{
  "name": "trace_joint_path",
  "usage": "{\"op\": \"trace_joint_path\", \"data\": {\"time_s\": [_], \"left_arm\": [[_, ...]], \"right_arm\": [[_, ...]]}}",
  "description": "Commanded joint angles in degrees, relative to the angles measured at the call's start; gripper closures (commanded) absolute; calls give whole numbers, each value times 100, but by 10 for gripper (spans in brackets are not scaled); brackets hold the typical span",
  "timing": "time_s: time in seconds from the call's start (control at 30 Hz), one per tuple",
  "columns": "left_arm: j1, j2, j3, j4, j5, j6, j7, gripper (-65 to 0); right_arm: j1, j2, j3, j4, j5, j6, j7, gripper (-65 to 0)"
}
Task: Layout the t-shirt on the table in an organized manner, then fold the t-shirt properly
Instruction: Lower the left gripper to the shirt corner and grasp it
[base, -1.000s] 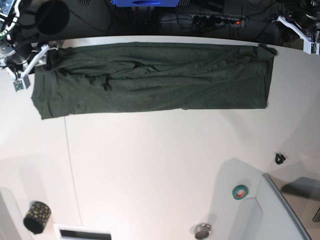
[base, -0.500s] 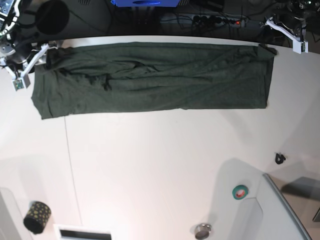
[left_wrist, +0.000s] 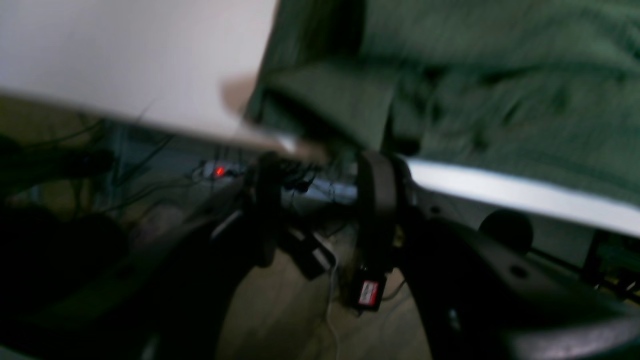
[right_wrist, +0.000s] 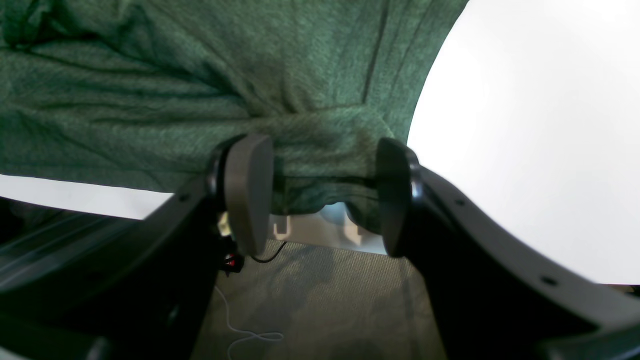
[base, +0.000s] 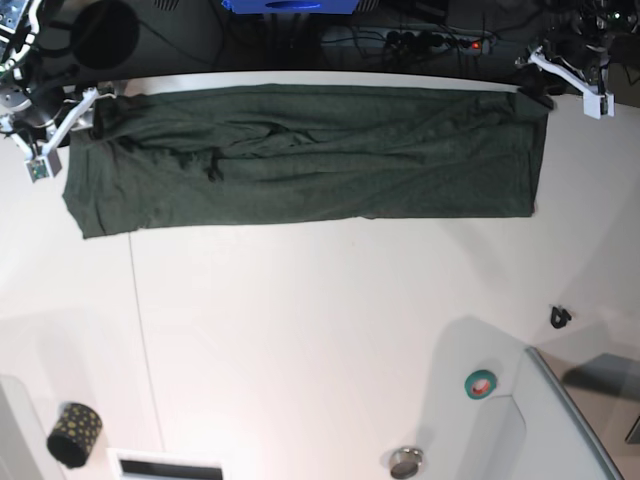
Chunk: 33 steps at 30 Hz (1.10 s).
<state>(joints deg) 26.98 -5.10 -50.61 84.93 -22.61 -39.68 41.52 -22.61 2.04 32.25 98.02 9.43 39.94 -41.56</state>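
Observation:
My left gripper needs to pinch the t-shirt's loose corner, which sits bunched at the table edge nearest my base, and draw it to my left and slightly outward.
The dark green t-shirt (base: 300, 150) lies as a long folded strip across the far part of the white table (base: 320, 320). My right gripper (base: 62, 130) stands at the strip's left end. In the right wrist view its fingers (right_wrist: 247, 192) are apart, and my right gripper (right_wrist: 320, 195) is open around a loose bunch of t-shirt (right_wrist: 200, 90) lying on the table just short of its edge. My left gripper (base: 568, 78) hovers just past the strip's far right corner. The blurred left wrist view shows my left gripper (left_wrist: 320, 200) open and empty, below the table edge and the t-shirt (left_wrist: 500, 75).
A green tape roll (base: 480, 383), a small black clip (base: 560, 317) and a grey raised tray (base: 575, 430) sit at the near right. A patterned cup (base: 73, 433) stands near left, with a metal cap (base: 405, 462) at the front edge. Cables and a power strip (base: 440, 42) lie behind the table.
My left gripper has opened and shifted left toward the t-shirt's far right corner. The right arm and the t-shirt have stayed put.

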Motion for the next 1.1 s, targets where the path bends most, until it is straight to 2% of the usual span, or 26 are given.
{"op": "trace_joint_path", "data": {"time_s": [0.0,0.3,0.33,0.43,0.5,0.8,1.07], "left_arm": [[49,-65,-34,48,-55,-32,-68,-245],[58,-65,-16,48,-55,-32,-59,-250],[75,-65,-16,48,-55,-32,-59,-268],[93,-65,-25,48,-55,-32,-59,-378],[93,-65,-25,39,-55,-32,-59,-400],[-30,-57,46,31,-64,-32,-51,-357],[-92,-57,177,-295,-64,-32,-51,-268]], "right_arm": [[-3,64,23,75,55,6,90,-305],[6,64,23,75,55,6,90,-305],[15,64,23,75,55,6,90,-305],[24,64,23,75,55,6,90,-305],[24,64,23,75,55,6,90,-305],[24,134,23,66,55,6,90,-305],[33,152,23,-83,55,6,90,-305]]}}
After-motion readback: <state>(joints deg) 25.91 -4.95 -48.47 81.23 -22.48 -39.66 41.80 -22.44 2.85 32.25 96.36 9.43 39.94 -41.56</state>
